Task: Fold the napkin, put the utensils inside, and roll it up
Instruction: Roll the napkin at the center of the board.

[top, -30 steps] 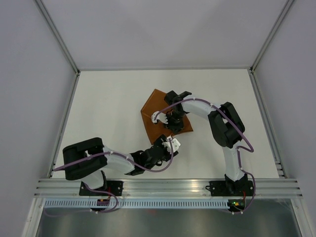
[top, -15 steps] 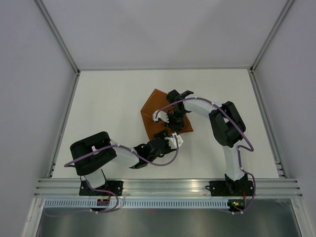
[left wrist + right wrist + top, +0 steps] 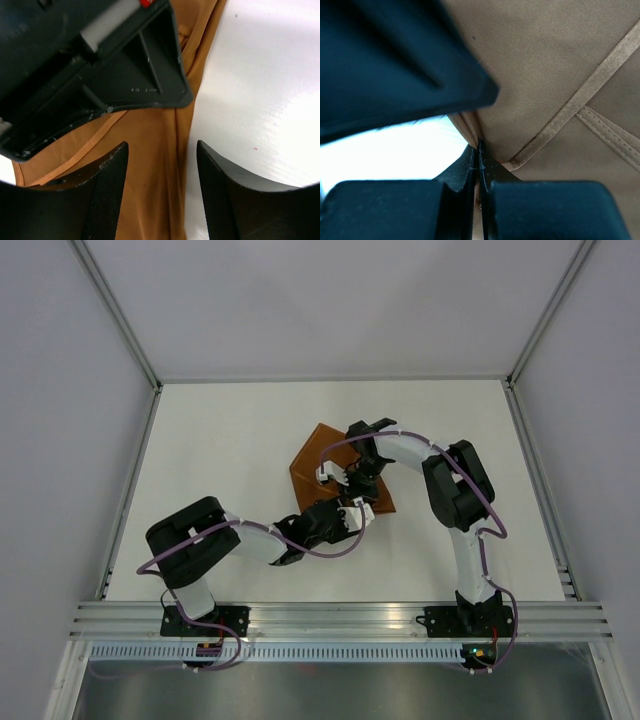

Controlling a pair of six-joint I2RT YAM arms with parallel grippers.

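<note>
With both grippers crowded at one spot of the napkin's edge, my left gripper will hold the fold while my right gripper takes the napkin's edge farther [image 3: 386, 511] along.
The rust-orange napkin [image 3: 308, 462] lies folded at the table's middle. My right gripper [image 3: 347, 480] is over its near part, shut on a pinched fold of the napkin [image 3: 545, 65]; the cloth shows between the tips of the right gripper [image 3: 480, 146]. My left gripper [image 3: 353, 516] is at the napkin's near edge, right beside the right one. In the left wrist view the left gripper [image 3: 161, 148] stands open, straddling the napkin's [image 3: 150, 165] edge where it meets the white table. The utensils are hidden.
The white table [image 3: 220, 450] is ringed by grey walls and metal rails [image 3: 130, 490]. The right gripper's dark body [image 3: 100, 65] hangs just above the left fingers. Both arm bases sit at the near rail [image 3: 340, 618].
My left gripper has slid slightly toward the back, to the napkin's near edge. The right gripper's jaws have closed on the cloth, and the napkin has shifted slightly to the right.
</note>
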